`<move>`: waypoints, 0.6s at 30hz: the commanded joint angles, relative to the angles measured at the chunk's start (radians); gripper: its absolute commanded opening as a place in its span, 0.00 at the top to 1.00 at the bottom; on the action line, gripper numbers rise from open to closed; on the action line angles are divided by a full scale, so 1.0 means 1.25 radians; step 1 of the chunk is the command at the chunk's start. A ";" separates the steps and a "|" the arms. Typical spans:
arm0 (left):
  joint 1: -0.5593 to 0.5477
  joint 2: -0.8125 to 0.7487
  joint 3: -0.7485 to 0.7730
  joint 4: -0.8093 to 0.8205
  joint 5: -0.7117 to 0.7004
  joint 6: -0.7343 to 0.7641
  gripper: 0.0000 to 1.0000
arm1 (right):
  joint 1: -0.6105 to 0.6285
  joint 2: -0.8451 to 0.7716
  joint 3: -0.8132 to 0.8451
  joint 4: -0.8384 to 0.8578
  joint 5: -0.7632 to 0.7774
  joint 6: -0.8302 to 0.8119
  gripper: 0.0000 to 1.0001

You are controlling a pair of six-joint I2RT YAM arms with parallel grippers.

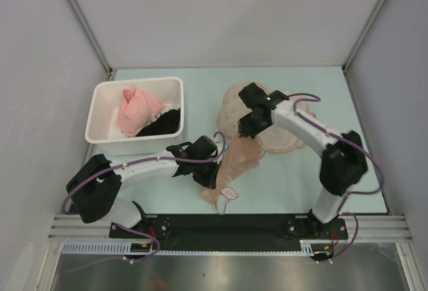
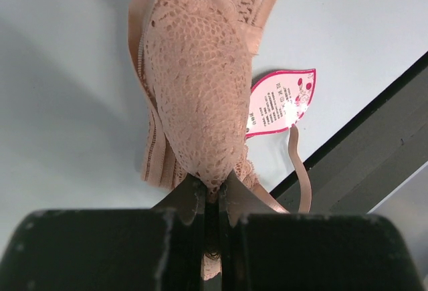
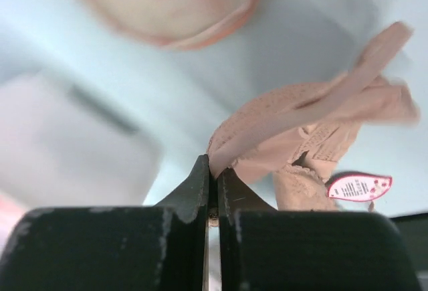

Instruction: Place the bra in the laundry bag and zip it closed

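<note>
The bra's cups are hanging bunched between my grippers, so next I lay the bra down spread out, then take one cup's outer edge (image 1: 257, 157) with my right gripper.
The beige lace bra (image 1: 235, 162) hangs stretched between my two grippers over the table's middle, its pale tag (image 1: 229, 194) dangling near the front edge. My left gripper (image 1: 212, 168) is shut on the lower lace cup (image 2: 200, 83), with the fabric pinched between the fingertips at the left gripper (image 2: 212, 194). My right gripper (image 1: 243, 130) is shut on the bra's upper edge (image 3: 301, 114), the cloth caught right at the tips of the right gripper (image 3: 214, 174). The cream-peach laundry bag (image 1: 286, 138) lies open behind the right gripper, and shows blurred in the right wrist view (image 3: 174, 3).
A white plastic bin (image 1: 99, 104) at the back left holds a pink cloth (image 1: 137, 112) and a black garment (image 1: 164, 124). A black rail (image 1: 227, 227) runs along the table's front edge, and grey walls close in the sides and back.
</note>
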 commanded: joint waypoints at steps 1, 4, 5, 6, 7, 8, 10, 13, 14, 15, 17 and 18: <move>0.019 -0.038 0.042 -0.026 0.020 0.006 1.00 | 0.004 -0.296 -0.253 0.316 0.026 -0.186 1.00; 0.029 -0.030 0.054 -0.030 0.028 0.005 1.00 | 0.002 -0.524 -0.546 0.553 -0.017 -0.288 1.00; 0.033 -0.018 0.056 -0.027 0.030 0.005 1.00 | 0.002 -0.567 -0.604 0.586 -0.043 -0.299 1.00; 0.034 -0.013 0.062 -0.029 0.031 0.004 1.00 | -0.003 -0.604 -0.656 0.644 -0.068 -0.315 1.00; 0.035 -0.007 0.065 -0.027 0.030 0.005 1.00 | -0.006 -0.673 -0.751 0.658 -0.084 -0.342 1.00; 0.035 0.000 0.065 -0.021 0.031 0.004 1.00 | -0.006 -0.701 -0.788 0.668 -0.099 -0.348 1.00; 0.037 0.020 0.074 -0.018 0.035 0.001 1.00 | -0.009 -0.759 -0.897 0.720 -0.131 -0.353 1.00; 0.040 0.038 0.090 -0.015 0.038 0.001 1.00 | -0.012 -0.867 -0.969 0.723 -0.158 -0.359 1.00; 0.043 0.042 0.095 -0.015 0.040 0.004 1.00 | -0.012 -0.919 -0.976 0.676 -0.156 -0.357 1.00; 0.044 0.052 0.101 -0.016 0.044 0.006 1.00 | -0.010 -0.939 -0.984 0.653 -0.159 -0.348 1.00; 0.050 0.059 0.107 -0.021 0.047 0.015 1.00 | -0.009 -1.007 -1.007 0.585 -0.168 -0.323 0.98; 0.054 0.063 0.114 -0.026 0.046 0.020 1.00 | -0.010 -1.030 -1.006 0.555 -0.167 -0.315 0.92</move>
